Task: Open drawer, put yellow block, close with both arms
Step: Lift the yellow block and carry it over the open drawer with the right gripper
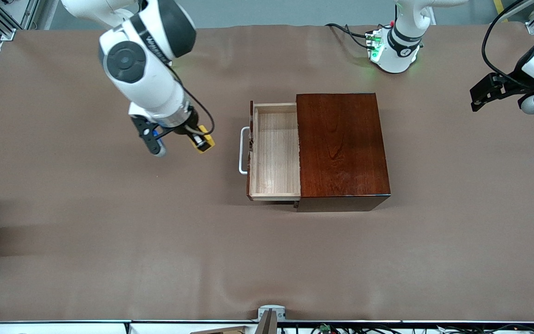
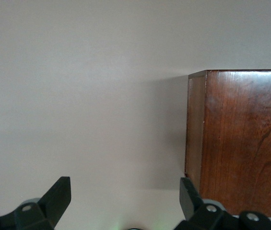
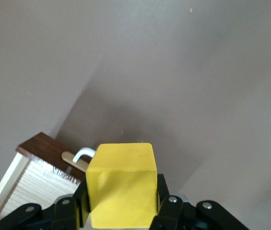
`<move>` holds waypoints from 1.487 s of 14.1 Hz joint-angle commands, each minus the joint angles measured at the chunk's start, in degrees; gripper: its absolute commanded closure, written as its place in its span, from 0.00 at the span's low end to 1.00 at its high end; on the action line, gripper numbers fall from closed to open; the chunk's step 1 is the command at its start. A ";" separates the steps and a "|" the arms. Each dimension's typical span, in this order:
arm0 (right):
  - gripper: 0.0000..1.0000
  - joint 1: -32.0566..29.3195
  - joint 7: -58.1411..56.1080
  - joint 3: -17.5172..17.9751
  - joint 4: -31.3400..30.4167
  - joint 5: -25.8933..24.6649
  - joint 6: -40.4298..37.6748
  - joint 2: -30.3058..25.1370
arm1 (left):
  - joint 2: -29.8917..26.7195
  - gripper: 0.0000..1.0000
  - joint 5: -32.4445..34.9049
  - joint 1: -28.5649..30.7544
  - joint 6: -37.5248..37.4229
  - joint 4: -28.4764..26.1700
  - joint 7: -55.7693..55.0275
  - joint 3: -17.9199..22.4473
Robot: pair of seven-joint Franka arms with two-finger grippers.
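The robot's right gripper will release the yellow block in the drawer's pale tray (image 1: 268, 148), just behind the white handle.
The drawer (image 1: 274, 150) stands pulled out of the dark reddish-brown box (image 1: 341, 148), its pale tray empty and its white handle (image 1: 244, 150) toward the right arm's end. My right gripper (image 1: 200, 140) hangs over the bare table a short way off the handle, shut on the yellow block (image 1: 205, 142). The right wrist view shows the yellow block (image 3: 122, 184) clamped between the black fingers (image 3: 161, 191), with the drawer (image 3: 25, 187) and its handle (image 3: 83, 154) past it. My left gripper (image 1: 480, 97) waits open over the left arm's end of the table; the left wrist view shows its gripper (image 2: 124, 194) empty beside the box (image 2: 241, 143).
The brown table cloth (image 1: 109, 232) stretches all round the box. The left arm's green-lit base (image 1: 394, 51) stands at the table's top edge, with cables beside it. A small grey mount (image 1: 270, 313) sits at the table's edge nearest the front camera.
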 commanded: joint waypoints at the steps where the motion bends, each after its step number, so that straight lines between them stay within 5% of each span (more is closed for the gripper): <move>1: 0.97 2.36 7.04 -0.68 4.17 1.05 0.13 3.29 | -1.30 0.00 -0.88 0.71 0.59 -0.94 1.06 -0.31; 6: 0.97 6.85 19.96 -0.68 10.69 1.14 0.39 9.79 | -0.95 0.00 -1.05 0.54 0.86 -0.94 0.89 -0.40; 13: 0.95 12.03 29.30 -0.77 10.52 1.67 11.37 14.02 | -0.95 0.00 -0.79 0.45 1.12 -1.03 0.19 -0.75; 21: 0.95 13.88 37.64 -0.77 10.25 1.23 14.46 18.76 | -0.42 0.00 -0.53 0.45 2.61 -1.03 0.10 -1.62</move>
